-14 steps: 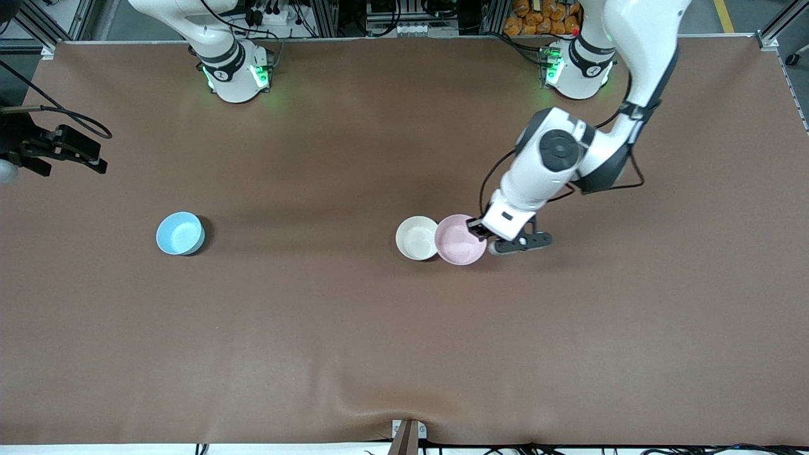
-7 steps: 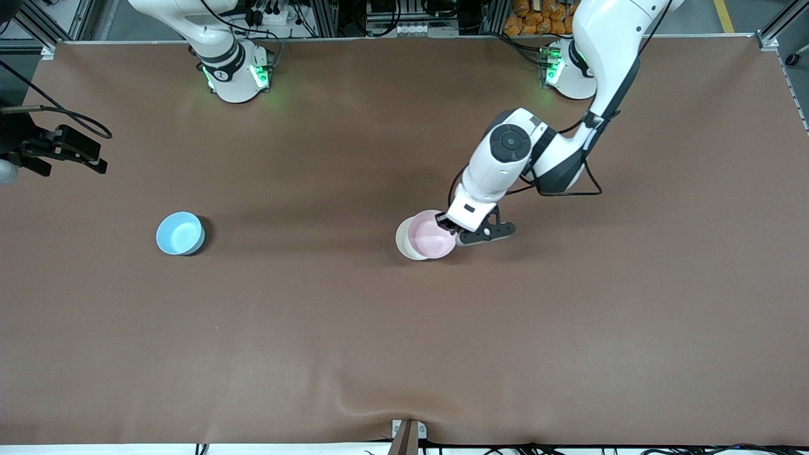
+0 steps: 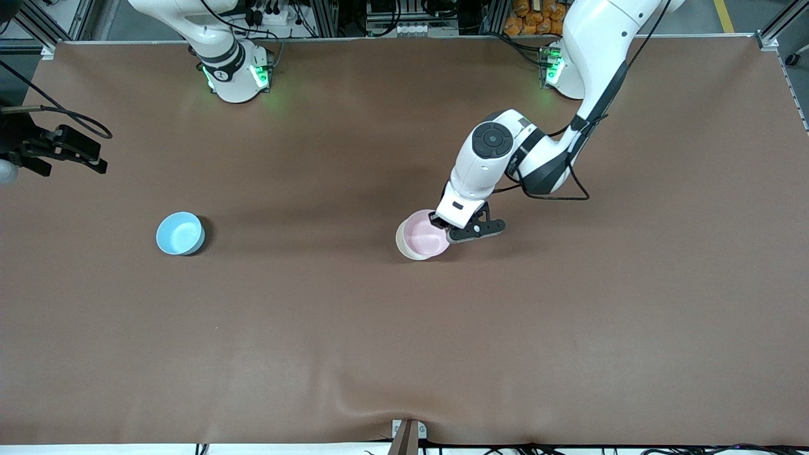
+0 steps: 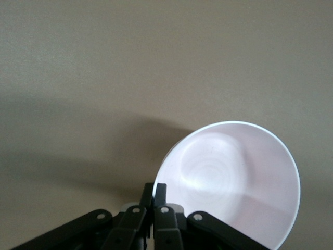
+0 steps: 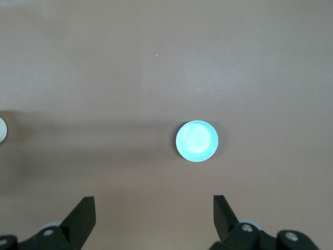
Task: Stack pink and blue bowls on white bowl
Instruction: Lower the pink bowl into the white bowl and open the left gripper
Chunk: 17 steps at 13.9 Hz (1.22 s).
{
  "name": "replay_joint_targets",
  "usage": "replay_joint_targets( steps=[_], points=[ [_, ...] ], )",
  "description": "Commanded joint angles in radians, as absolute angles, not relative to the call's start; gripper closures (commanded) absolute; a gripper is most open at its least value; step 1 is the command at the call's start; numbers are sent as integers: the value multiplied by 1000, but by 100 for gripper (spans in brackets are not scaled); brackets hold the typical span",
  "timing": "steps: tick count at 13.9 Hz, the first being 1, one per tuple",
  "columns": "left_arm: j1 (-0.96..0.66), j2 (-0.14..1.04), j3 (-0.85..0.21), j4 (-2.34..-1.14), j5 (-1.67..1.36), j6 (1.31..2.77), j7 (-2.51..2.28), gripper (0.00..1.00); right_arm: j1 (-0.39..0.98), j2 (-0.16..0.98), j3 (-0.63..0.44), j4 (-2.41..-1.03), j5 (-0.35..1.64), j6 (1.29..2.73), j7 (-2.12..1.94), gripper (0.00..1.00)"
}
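The pink bowl, now held over the white bowl, will be let go by my left gripper, nested down inside the middle of the white bowl (image 3: pixel 418 236).
My left gripper (image 3: pixel 442 229) is shut on the rim of the pale pink bowl (image 3: pixel 425 234) and holds it over the white bowl (image 3: pixel 402 244). Only a crescent of the white bowl's rim shows, on the side toward the right arm's end. I cannot tell whether the pink bowl rests in it. In the left wrist view the closed fingers (image 4: pixel 154 187) pinch the pink bowl's (image 4: pixel 234 182) edge. The light blue bowl (image 3: pixel 180 233) sits alone toward the right arm's end. My right gripper (image 5: pixel 153 203) is open and empty, high over the table, with the blue bowl (image 5: pixel 196 141) below it.
The brown table cover (image 3: pixel 404 328) is bare nearer the front camera. A black device with cables (image 3: pixel 60 150) sticks in at the table's edge at the right arm's end.
My left gripper has carried the pink bowl toward the right arm's end, from beside the white bowl to over it. The blue bowl has not moved.
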<state>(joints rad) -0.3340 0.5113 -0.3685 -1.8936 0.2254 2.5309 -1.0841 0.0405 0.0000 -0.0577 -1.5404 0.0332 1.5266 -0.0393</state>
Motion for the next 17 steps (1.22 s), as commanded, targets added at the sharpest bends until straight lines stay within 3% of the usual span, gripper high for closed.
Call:
replay_joint_targets(
  steps=[1,17],
  points=[
    [-353,557,-362,-1835,262,2537,-1135,100,17,3,-43,-1531,51,1517,-37,0],
    [-380,563,-360,-1867,276,2536,-1201,100,15,8,-43,-1532,51,1519,-37,0]
  ],
)
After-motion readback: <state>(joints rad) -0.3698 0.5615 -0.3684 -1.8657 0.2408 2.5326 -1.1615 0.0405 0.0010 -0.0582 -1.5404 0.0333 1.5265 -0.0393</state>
